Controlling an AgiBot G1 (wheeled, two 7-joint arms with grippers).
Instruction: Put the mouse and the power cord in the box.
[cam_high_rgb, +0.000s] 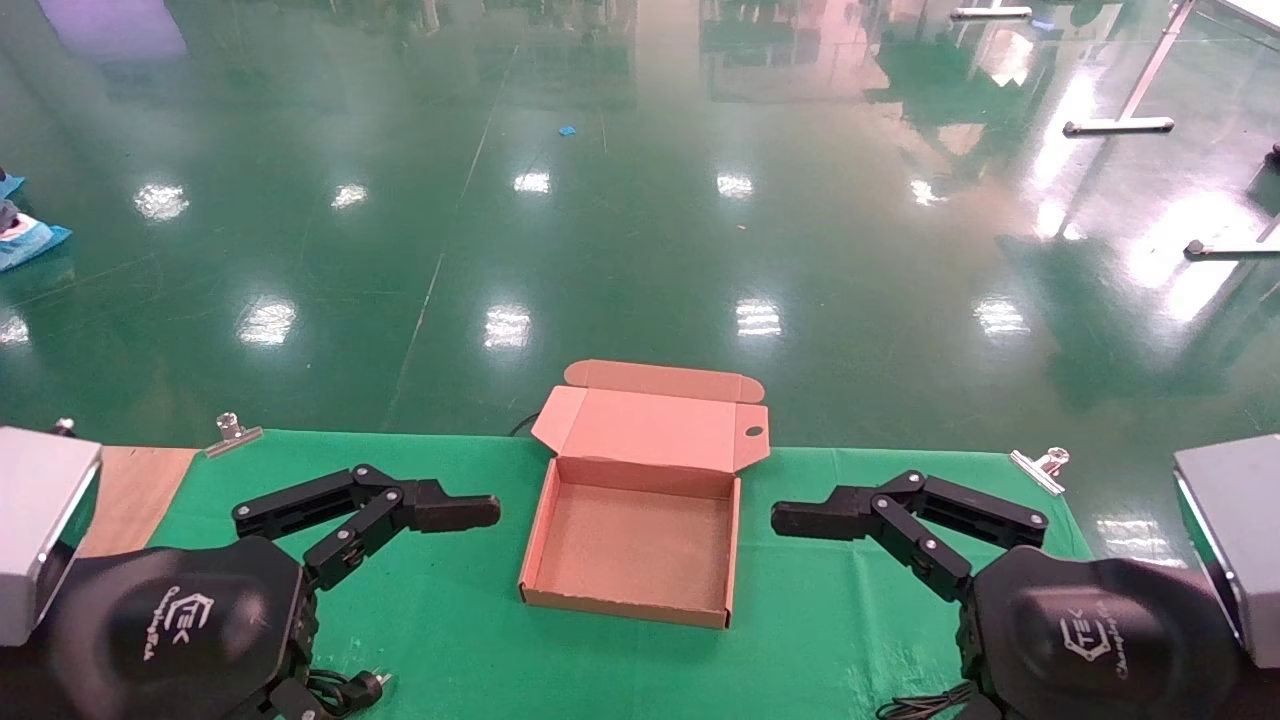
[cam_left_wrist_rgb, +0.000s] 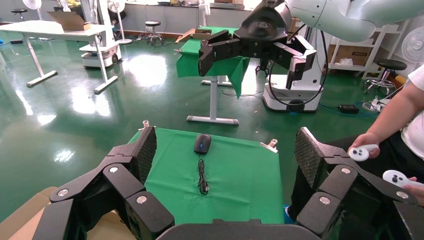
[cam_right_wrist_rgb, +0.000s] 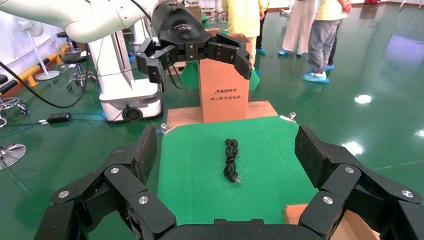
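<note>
My right gripper will grab the black mouse's bundled cable (cam_high_rgb: 938, 702) close to the looped end with the USB plug, so that the mouse comes up with it.
The brown box (cam_high_rgb: 630, 545) lies open in the middle of the green cloth, its lid folded back and its inside bare. In the left wrist view the black mouse (cam_left_wrist_rgb: 202, 143) rests on the cloth with its thin cable (cam_left_wrist_rgb: 202, 177) bundled beside it. The head view shows only a bit of that cable (cam_high_rgb: 925, 703), under the right wrist. The coiled power cord (cam_right_wrist_rgb: 230, 160) lies on the cloth's left part; its plug (cam_high_rgb: 358, 690) peeks out under the left wrist. My left gripper (cam_left_wrist_rgb: 226, 150) hovers open left of the box. My right gripper (cam_right_wrist_rgb: 227, 145) hovers open on the other side. Both hold nothing.
Metal clips (cam_high_rgb: 232, 432) (cam_high_rgb: 1040, 465) pin the cloth at the table's far corners. Bare wood (cam_high_rgb: 140, 490) shows at the far left. A tall cardboard carton (cam_right_wrist_rgb: 224, 85) stands on the table's bare left end. A person with controllers (cam_left_wrist_rgb: 370, 150) sits past its right end.
</note>
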